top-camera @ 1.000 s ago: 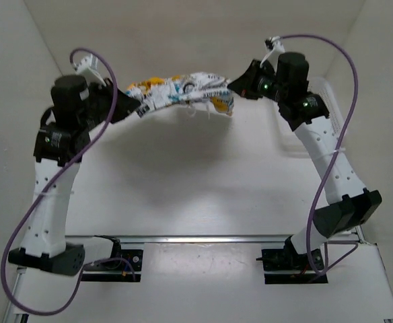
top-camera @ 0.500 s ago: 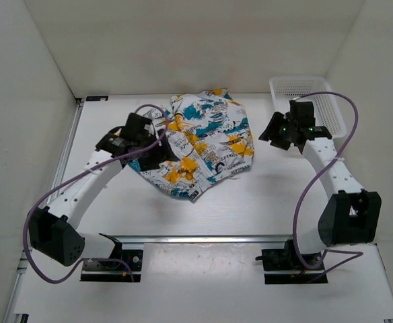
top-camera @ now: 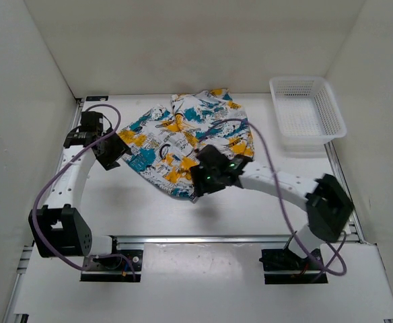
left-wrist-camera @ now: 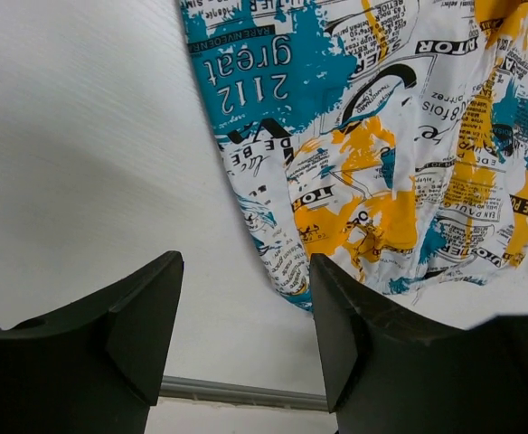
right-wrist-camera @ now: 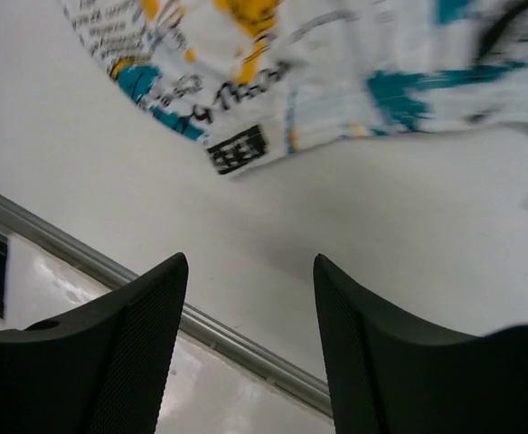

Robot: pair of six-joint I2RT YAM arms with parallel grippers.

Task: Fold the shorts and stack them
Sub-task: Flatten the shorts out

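Note:
The shorts' near edge slants toward the metal rail, so the robot should straighten it, then take the shorts' black-patched corner point(right-wrist-camera: 237, 151) with its right gripper before lifting.
The shorts point(top-camera: 183, 138), white with a teal, yellow-orange and black print, lie crumpled and spread on the table's middle. My left gripper point(top-camera: 114, 155) hovers at their left edge, open and empty. In the left wrist view the shorts point(left-wrist-camera: 381, 136) fill the upper right, and bare table shows between the fingers point(left-wrist-camera: 146, 316) of the left gripper point(left-wrist-camera: 246, 334). My right gripper point(top-camera: 202, 180) is over the shorts' near edge, open and holding nothing. The right wrist view shows the shorts' hem point(right-wrist-camera: 318, 81) above the right gripper point(right-wrist-camera: 250, 325), blurred.
A white mesh basket point(top-camera: 306, 114) stands at the back right, nothing in it. A metal rail point(top-camera: 203, 238) runs along the table's near edge in front of the arm bases. White walls close in the left, back and right.
A second ago both grippers held the shorts stretched in the air. They have let go, and the shorts have dropped onto the table. The right arm swung in to their near edge.

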